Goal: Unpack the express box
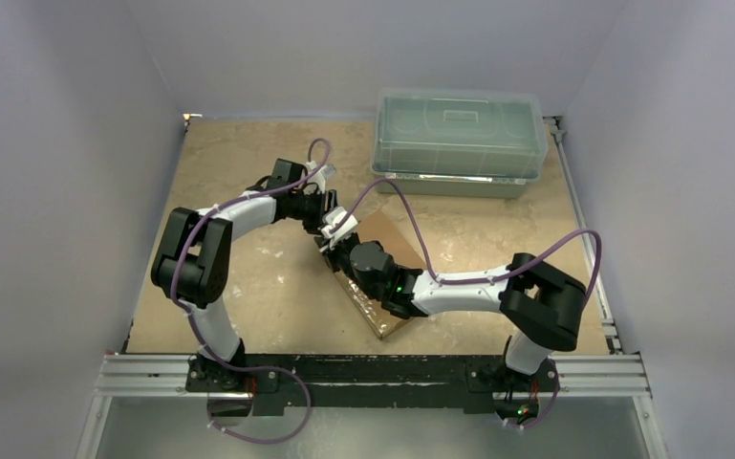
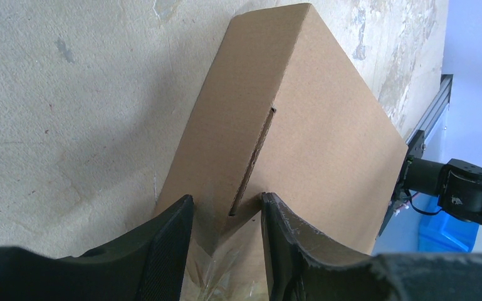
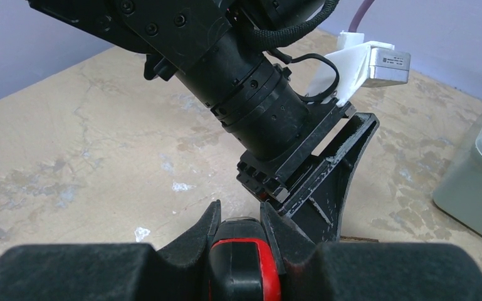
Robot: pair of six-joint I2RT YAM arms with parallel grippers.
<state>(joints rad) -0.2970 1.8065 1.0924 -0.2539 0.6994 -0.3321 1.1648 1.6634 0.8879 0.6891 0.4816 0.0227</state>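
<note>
My left gripper straddles the box by the slit's end, crowding my right gripper's tool, so my left gripper will back off and take the taped corner (image 2: 211, 251).
The express box (image 1: 389, 235) is a flat brown cardboard mailer lying askew mid-table. In the left wrist view the box (image 2: 313, 125) fills the middle, with a slit (image 2: 254, 160) in its flap. My left gripper (image 1: 333, 229) is at its far-left end. In its own view the left gripper (image 2: 225, 235) is shut on a box corner, with crinkled clear film (image 2: 225, 273) below. My right gripper (image 1: 347, 251) hovers over the box. In its own view the right gripper (image 3: 238, 216) is shut on a red-and-black tool (image 3: 244, 266), right beside the left wrist (image 3: 257, 106).
A translucent grey-green lidded plastic bin (image 1: 459, 134) stands at the back right; its corner shows in the right wrist view (image 3: 476, 188). Grey walls close in the table on three sides. An aluminium rail (image 1: 373, 373) with the arm bases runs along the near edge.
</note>
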